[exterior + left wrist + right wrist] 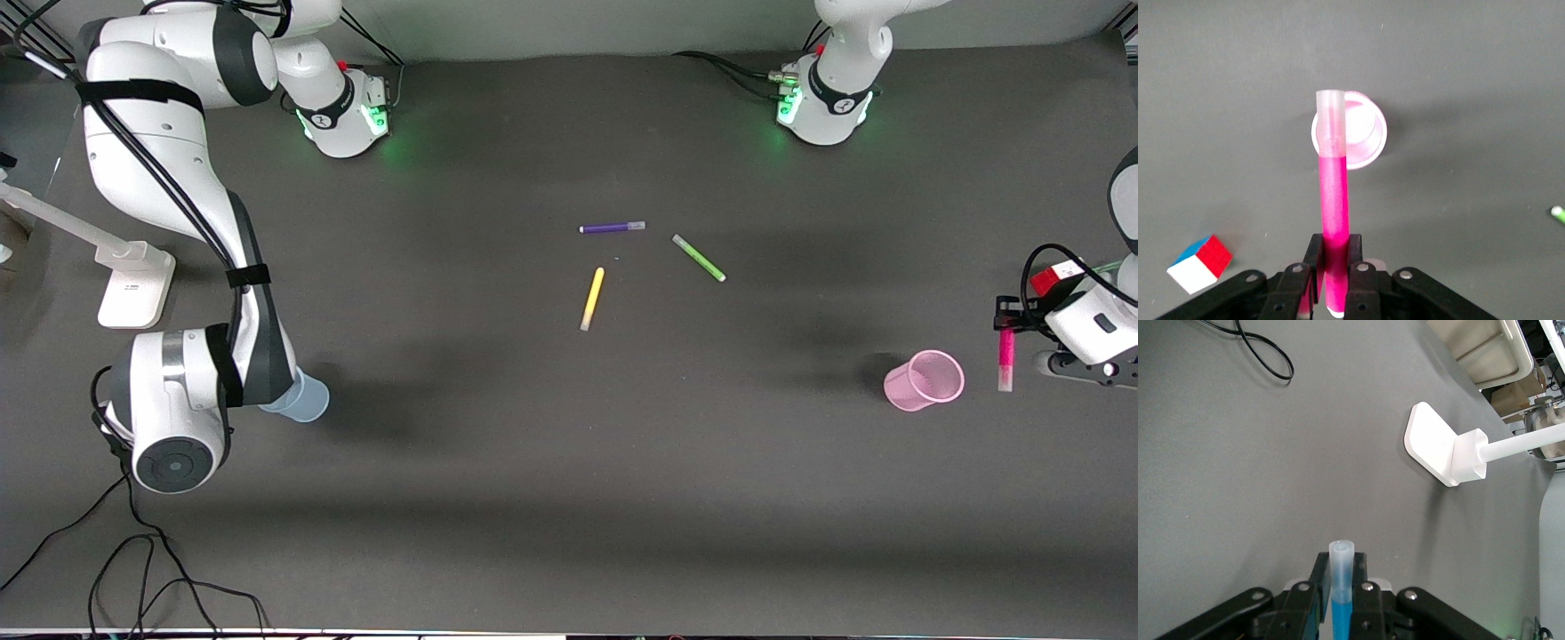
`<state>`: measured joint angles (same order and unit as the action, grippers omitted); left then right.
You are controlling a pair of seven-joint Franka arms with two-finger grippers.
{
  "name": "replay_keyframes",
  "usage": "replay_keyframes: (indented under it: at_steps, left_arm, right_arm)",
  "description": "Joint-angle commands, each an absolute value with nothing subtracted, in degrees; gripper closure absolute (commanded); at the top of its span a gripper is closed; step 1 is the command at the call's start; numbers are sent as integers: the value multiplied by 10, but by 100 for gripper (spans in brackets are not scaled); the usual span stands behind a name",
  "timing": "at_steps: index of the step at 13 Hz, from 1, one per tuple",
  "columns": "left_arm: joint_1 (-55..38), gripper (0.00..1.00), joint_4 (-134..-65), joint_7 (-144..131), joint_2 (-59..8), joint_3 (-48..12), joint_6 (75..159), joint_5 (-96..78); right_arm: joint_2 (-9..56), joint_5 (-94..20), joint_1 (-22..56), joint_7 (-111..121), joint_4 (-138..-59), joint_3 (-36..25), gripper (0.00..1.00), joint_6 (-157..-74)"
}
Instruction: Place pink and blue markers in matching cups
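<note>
Next, I release the pink marker, now hanging beside the cup, from my left gripper inside the light pink cup (925, 369) (1354, 131), with its pale cap down and leaning on the cup's rim.
My left gripper (1007, 325) (1333, 244) is shut on the pink marker (1005, 354) (1333, 193). The marker hangs pale cap down over the table, beside the light pink cup (925, 380) (1359, 137) on the side toward the left arm's end. The cup stands upright and holds nothing. In the right wrist view, my right gripper (1341, 568) is shut on the blue marker (1341, 590), pale cap pointing away from the fingers. In the front view that gripper is hidden under its own wrist. The pale blue cup (300, 400) shows partly from under the right arm.
A purple pen (613, 228), a yellow pen (592, 299) and a green pen (699, 258) (1558, 213) lie mid-table. A white stand base (133, 286) (1438, 447) and a black cable (1265, 353) lie at the right arm's end. A red, white and blue block (1199, 263) sits by the left gripper.
</note>
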<state>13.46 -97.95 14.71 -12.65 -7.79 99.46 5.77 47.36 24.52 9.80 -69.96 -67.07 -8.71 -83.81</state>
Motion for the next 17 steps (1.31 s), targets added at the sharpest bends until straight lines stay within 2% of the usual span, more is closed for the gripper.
replay_keyframes:
  at_steps: [1, 6, 13, 14, 15, 17]
  left_arm:
    - [128, 100, -927, 134, -154, -80, 925, 76]
    - [117, 100, -791, 97, -262, -81, 775, 105]
    - [103, 100, -728, 79, -371, -81, 708, 120]
    - [101, 100, -722, 79, -384, -81, 706, 120]
    - [100, 100, -720, 79, -392, -80, 702, 120]
    - [99, 100, -718, 79, -405, -80, 706, 120]
  right_arm:
    - [484, 263, 99, -729, -654, -85, 100, -857]
    - [504, 262, 98, -778, -631, -84, 100, -863]
    - [514, 260, 108, -827, -621, -80, 99, -862]
    - [514, 260, 109, -827, -621, -81, 71, -860]
    - [513, 259, 109, -830, -620, -81, 66, -859]
    - [510, 258, 109, -838, -614, -80, 40, -857]
